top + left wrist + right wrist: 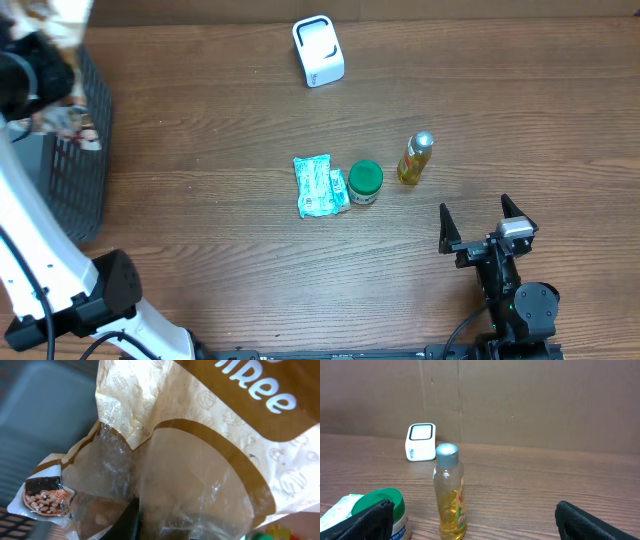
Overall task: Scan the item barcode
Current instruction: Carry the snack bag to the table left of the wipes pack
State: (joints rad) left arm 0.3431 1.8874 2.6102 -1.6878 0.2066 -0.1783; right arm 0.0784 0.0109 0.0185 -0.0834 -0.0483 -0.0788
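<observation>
Next, the left gripper releases the snack bag on the table point(259, 190) beside the green-white packet, on the basket-facing side.
A brown and gold snack bag point(200, 425) with a clear window fills the left wrist view. My left gripper point(167, 529) is shut on its lower part, and one dark finger point(129, 521) shows against the film. From overhead the bag point(62, 18) is a blur at the far left corner, above the basket. The white barcode scanner point(318, 50) stands at the back middle of the table and also shows in the right wrist view point(421, 441). My right gripper point(475, 207) rests open near the front right, with nothing between its fingers.
A dark grey mesh basket point(88, 190) sits at the left edge, with nothing inside. At mid-table lie a green-white packet point(318, 186), a green-lidded jar point(364, 182) and a yellow bottle point(415, 159) with a silver cap, just ahead of the right gripper.
</observation>
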